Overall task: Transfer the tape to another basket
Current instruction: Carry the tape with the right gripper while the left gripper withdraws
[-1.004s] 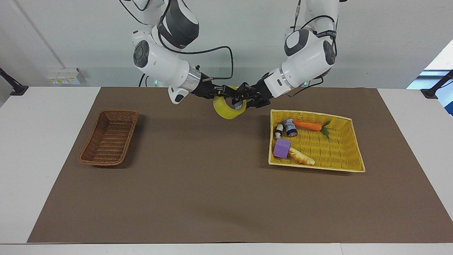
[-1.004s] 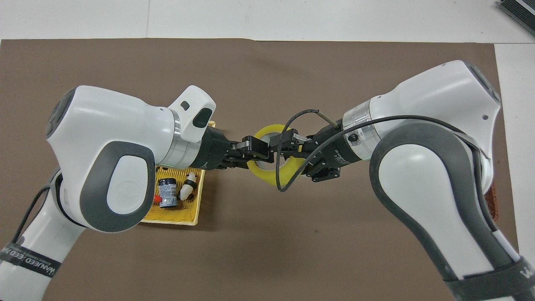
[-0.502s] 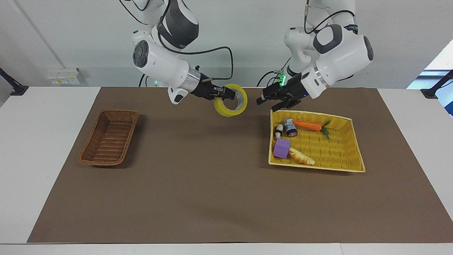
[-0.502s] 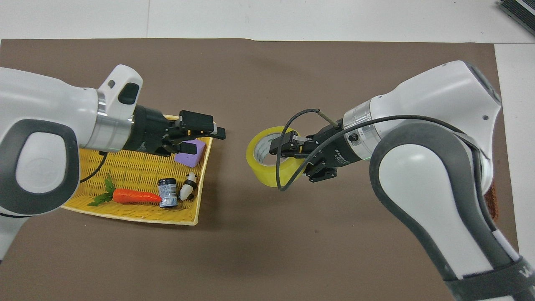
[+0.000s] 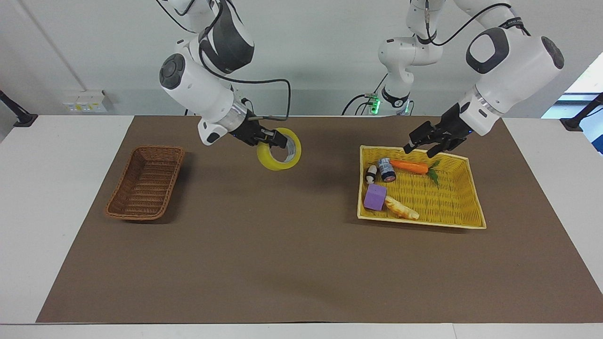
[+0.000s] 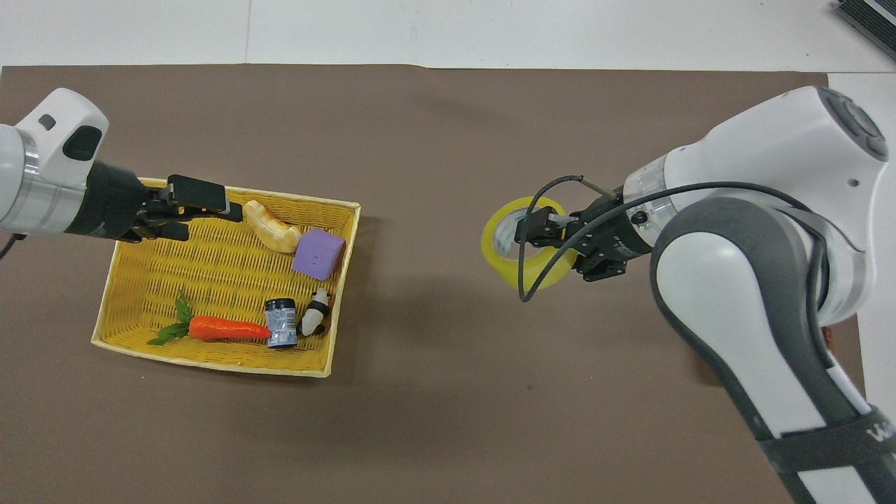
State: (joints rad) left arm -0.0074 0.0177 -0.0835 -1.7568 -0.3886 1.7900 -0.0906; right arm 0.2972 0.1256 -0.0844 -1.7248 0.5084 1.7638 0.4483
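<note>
Next, I let go of the yellow tape with my right gripper near the middle of the empty dark-brown wicker basket (image 6: 773,278). The tape now hangs over the brown mat.
The yellow tape (image 5: 274,162) hangs in the air over the brown mat, between the two baskets. My right gripper (image 5: 278,140) is shut on it, with a finger through its white core; the overhead view shows the tape (image 6: 495,257) and the gripper (image 6: 526,229) too. The dark-brown wicker basket (image 5: 147,186) lies empty toward the right arm's end of the table; in the overhead view my right arm hides nearly all of it. My left gripper (image 5: 420,143) is open and empty above the yellow basket (image 5: 438,197), as also seen from overhead (image 6: 199,213).
The yellow basket (image 6: 210,280) holds a toy carrot (image 5: 410,165), a purple cube (image 5: 375,197), a small blue-labelled jar (image 5: 387,169), a small toy panda (image 5: 371,173) and a bread-like piece (image 5: 401,208). A brown mat (image 5: 282,245) covers the table's middle.
My left gripper let go of the tape and drew back over the yellow basket. My right gripper kept the tape and carried it toward the brown basket.
</note>
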